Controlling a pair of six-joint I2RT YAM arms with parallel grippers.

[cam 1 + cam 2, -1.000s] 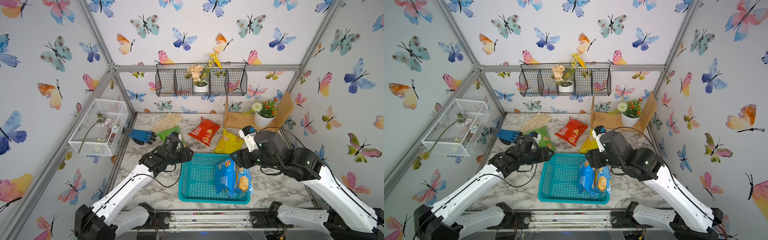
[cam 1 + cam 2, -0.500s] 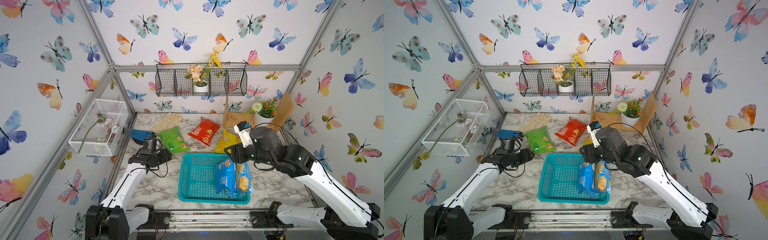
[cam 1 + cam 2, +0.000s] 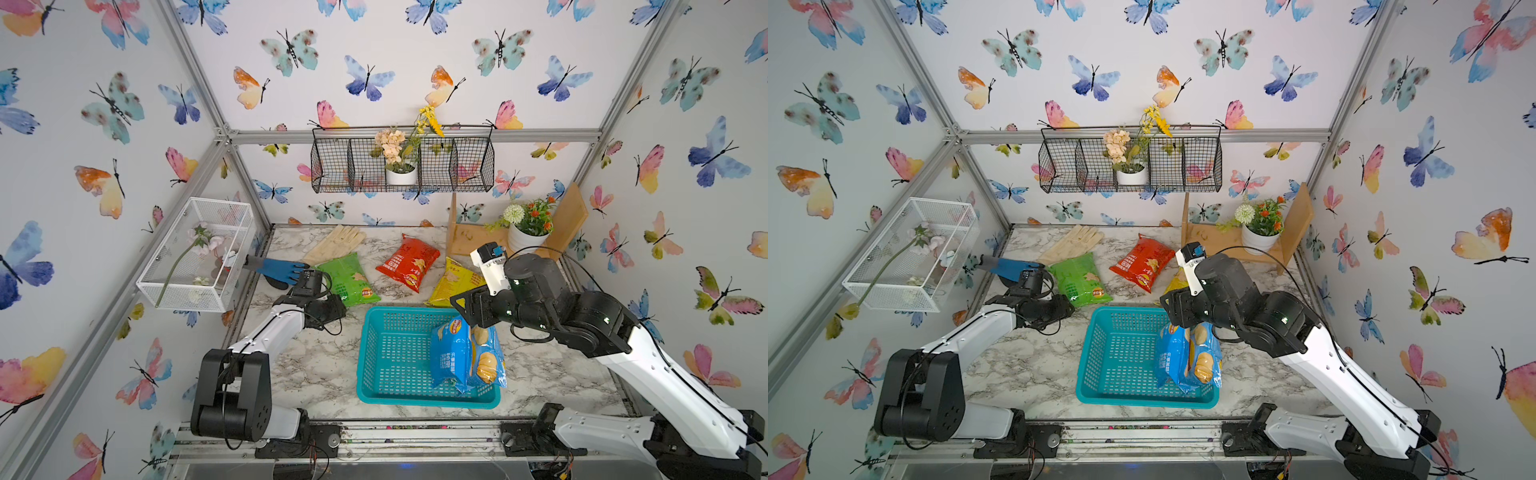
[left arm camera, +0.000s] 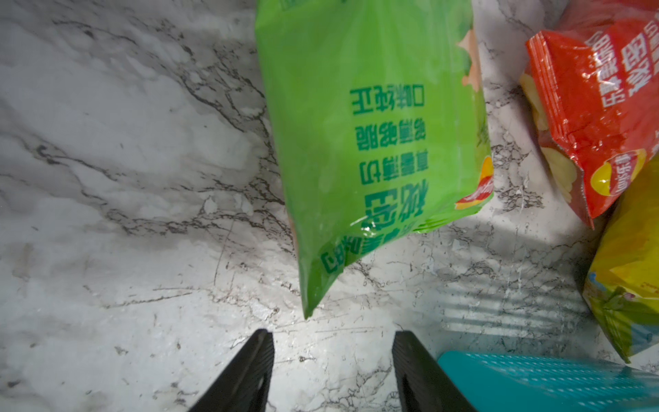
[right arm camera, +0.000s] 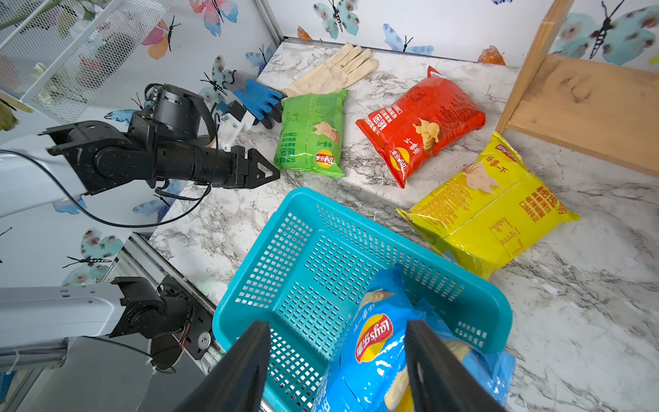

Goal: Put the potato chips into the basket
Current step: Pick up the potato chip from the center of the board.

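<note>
The robot's right gripper will close on the green bag's near end (image 3: 366,296) (image 5: 325,167), next to its red and yellow logo, because that end faces the teal basket.
The teal basket (image 3: 365,353) (image 3: 1087,357) holds two blue potato chips bags (image 3: 451,357) (image 5: 374,342) leaning on its right wall. The green bag (image 3: 347,279) (image 4: 374,142), red bag (image 3: 409,262) (image 5: 420,125) and yellow bag (image 3: 453,280) (image 5: 492,210) lie on the marble behind the basket. My left gripper (image 3: 340,309) (image 4: 333,333) is open and low, with the green bag's near corner just ahead of its fingertips and nothing between them. My right gripper (image 3: 461,307) (image 5: 337,324) hangs open above the blue bags' tops, not touching them.
A blue glove (image 3: 278,268) and a beige glove (image 3: 336,245) lie at the back left. A white mesh box (image 3: 199,253) juts from the left wall. A wooden shelf with a flower pot (image 3: 525,237) fills the back right. A black wire basket (image 3: 401,166) hangs on the back wall.
My left gripper came down and to the left to the green bag's near corner, with its jaws narrowing a little. My right arm shifted slightly; the blue bags stayed put.
</note>
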